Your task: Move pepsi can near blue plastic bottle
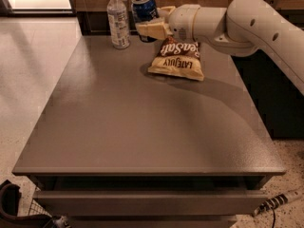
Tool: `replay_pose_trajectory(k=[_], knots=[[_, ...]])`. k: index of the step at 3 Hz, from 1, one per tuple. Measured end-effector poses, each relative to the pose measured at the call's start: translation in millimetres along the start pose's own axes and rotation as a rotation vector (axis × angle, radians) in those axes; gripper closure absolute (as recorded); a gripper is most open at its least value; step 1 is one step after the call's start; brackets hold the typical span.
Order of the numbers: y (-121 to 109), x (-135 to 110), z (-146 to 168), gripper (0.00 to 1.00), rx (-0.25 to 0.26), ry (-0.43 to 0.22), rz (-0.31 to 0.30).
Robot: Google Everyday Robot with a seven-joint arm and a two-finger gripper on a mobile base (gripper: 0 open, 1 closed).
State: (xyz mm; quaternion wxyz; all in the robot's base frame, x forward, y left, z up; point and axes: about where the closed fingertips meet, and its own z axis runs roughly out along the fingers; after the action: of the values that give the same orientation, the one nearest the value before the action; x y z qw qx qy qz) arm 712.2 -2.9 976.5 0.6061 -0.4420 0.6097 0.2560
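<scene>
My gripper is to set the pepsi can down on the table (137, 48) between the plastic bottle and the brown chip bag. The can is still held above the table's back.
The pepsi can (144, 9) is dark blue with a silver top and is tilted a little. My gripper (148, 26) is shut on it and holds it above the back of the grey table (142, 122). The plastic bottle (118, 20), clear with a white cap and pale label, stands upright on the table's back left part. The can hangs just to the right of the bottle, with a small gap between them. My white arm (247, 23) reaches in from the right.
A brown chip bag (176, 58) lies flat on the table under my gripper and arm. A dark wall panel runs behind the table. A light floor lies to the left. A cable end (278, 202) lies on the floor at lower right.
</scene>
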Motion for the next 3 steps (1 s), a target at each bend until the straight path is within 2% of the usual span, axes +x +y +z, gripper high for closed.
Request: replay_pose_trajectory(k=[1,3], knots=[[1,1,5,1.00,0.001,0.004,0.003],[-26,46,65,1.00,0.001,-0.001,0.093]])
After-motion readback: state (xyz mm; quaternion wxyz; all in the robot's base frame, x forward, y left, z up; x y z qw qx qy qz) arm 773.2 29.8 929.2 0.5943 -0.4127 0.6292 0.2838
